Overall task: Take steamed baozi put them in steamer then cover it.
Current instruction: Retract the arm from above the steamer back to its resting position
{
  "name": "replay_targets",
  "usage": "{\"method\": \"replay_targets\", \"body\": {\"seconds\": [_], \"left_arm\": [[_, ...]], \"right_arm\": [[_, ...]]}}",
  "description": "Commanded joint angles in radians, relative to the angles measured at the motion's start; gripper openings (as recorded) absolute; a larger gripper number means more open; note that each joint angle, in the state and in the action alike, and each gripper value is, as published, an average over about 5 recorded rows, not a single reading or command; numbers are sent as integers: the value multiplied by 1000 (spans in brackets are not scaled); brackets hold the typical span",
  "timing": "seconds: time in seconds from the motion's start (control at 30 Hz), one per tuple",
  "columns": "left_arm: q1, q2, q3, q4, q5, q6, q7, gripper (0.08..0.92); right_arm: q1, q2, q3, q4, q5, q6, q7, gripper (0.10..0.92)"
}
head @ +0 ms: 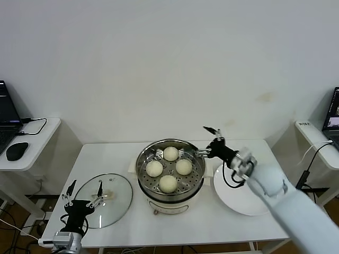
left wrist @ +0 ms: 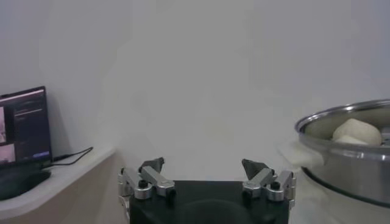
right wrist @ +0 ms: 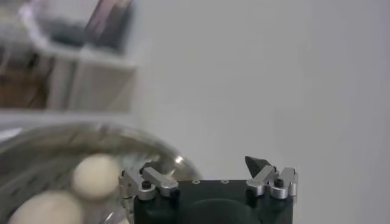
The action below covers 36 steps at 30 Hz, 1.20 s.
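Observation:
The steamer needs its cover, so the robot's left gripper should next go to the clear glass lid and close on the lid's cream handle (head: 107, 194).
Several cream-white baozi (head: 170, 153) lie in the shiny steel steamer (head: 146, 183) on its cream pot at the table's middle. My right gripper (head: 204, 142) is open and empty, hovering just above the steamer's right rim. Its wrist view shows the gripper (right wrist: 203, 165), two baozi (right wrist: 94, 176) and the steamer wall (right wrist: 36, 152) below. My left gripper (head: 85, 186) is open and empty at the front left, over the near edge of the clear glass lid (head: 108, 203). In the left wrist view the left gripper (left wrist: 203, 164) faces the wall, with the steamer (left wrist: 347, 161) off to one side.
An empty white plate (head: 233, 198) lies right of the steamer, partly under my right arm. A side table with a laptop and a mouse (head: 17, 151) stands at the far left. Another side table (head: 318, 143) with cables stands at the far right.

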Motion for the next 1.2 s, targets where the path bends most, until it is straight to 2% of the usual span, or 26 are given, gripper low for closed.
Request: {"method": "replay_targets", "body": {"seconds": [0.03, 0.13, 0.3, 0.53, 0.7, 0.97, 1.2], "left_arm": [[-6, 3, 20, 73, 200, 38, -29, 823], [-10, 7, 10, 126, 380, 21, -46, 823], [1, 16, -39, 236, 849, -65, -87, 823], [80, 22, -73, 253, 1210, -118, -125, 823], [58, 11, -64, 270, 1308, -115, -122, 823], [-93, 6, -21, 409, 1325, -113, -107, 823], [-206, 12, -2, 470, 1324, -109, -92, 823]], "right_arm": [[-524, 401, 578, 13, -137, 277, -25, 823], [-581, 464, 612, 38, -150, 218, -14, 823], [-658, 506, 642, 67, -156, 137, 38, 823], [-677, 524, 670, 33, -218, 138, 88, 823], [-676, 535, 664, 9, -240, 148, 110, 823], [-681, 538, 648, 20, -209, 124, 138, 823], [-699, 549, 650, 15, -228, 133, 140, 823]]}}
